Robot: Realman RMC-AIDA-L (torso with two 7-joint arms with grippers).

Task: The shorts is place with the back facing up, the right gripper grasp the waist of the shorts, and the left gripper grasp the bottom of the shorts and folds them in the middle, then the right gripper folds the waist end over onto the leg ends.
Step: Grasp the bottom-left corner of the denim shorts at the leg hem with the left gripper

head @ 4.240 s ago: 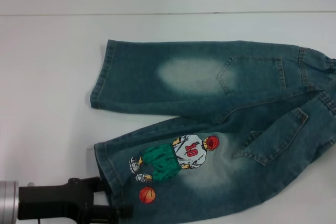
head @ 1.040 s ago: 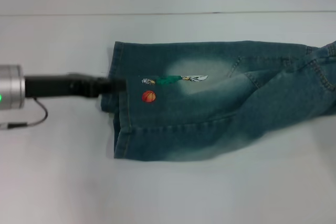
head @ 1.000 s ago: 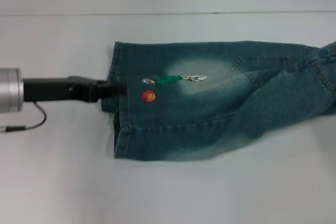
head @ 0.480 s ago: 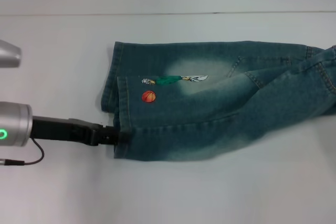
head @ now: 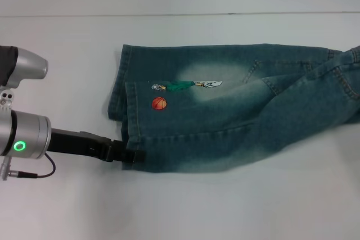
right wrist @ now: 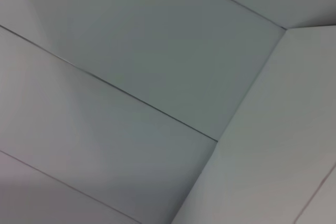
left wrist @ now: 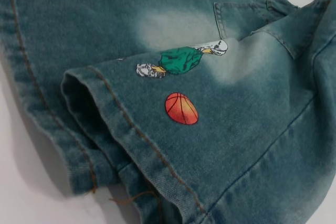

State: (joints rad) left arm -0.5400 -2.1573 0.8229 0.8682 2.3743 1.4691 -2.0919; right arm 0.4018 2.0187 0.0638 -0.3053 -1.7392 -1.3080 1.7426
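Observation:
The upper leg of the shorts lies only partway over the far leg. Next, my left gripper opens, takes the shorts' near hem corner (head: 134,166) and carries it to the far edge of the shorts.
The shorts (head: 236,111) lie on the white table, folded lengthwise so one leg covers the other. The leg hems (head: 126,117) point left, and the waist (head: 350,74) runs off the picture's right edge. An orange basketball print (head: 160,103) shows near the hems. My left gripper (head: 130,155) sits low at the near corner of the upper hem, touching the denim. The left wrist view looks close onto the shorts (left wrist: 247,129), the stacked hems (left wrist: 100,114) and the basketball print (left wrist: 181,108). The right gripper is out of view.
The white table (head: 62,60) spreads around the shorts, with its back edge (head: 180,14) meeting a pale wall. A thin black cable (head: 39,173) hangs under my left wrist. The right wrist view holds only pale panels (right wrist: 157,77).
The shorts went from spread flat to folded lengthwise. Over the last second my left gripper slid from the far end of the upper hem toward me, down to its near corner.

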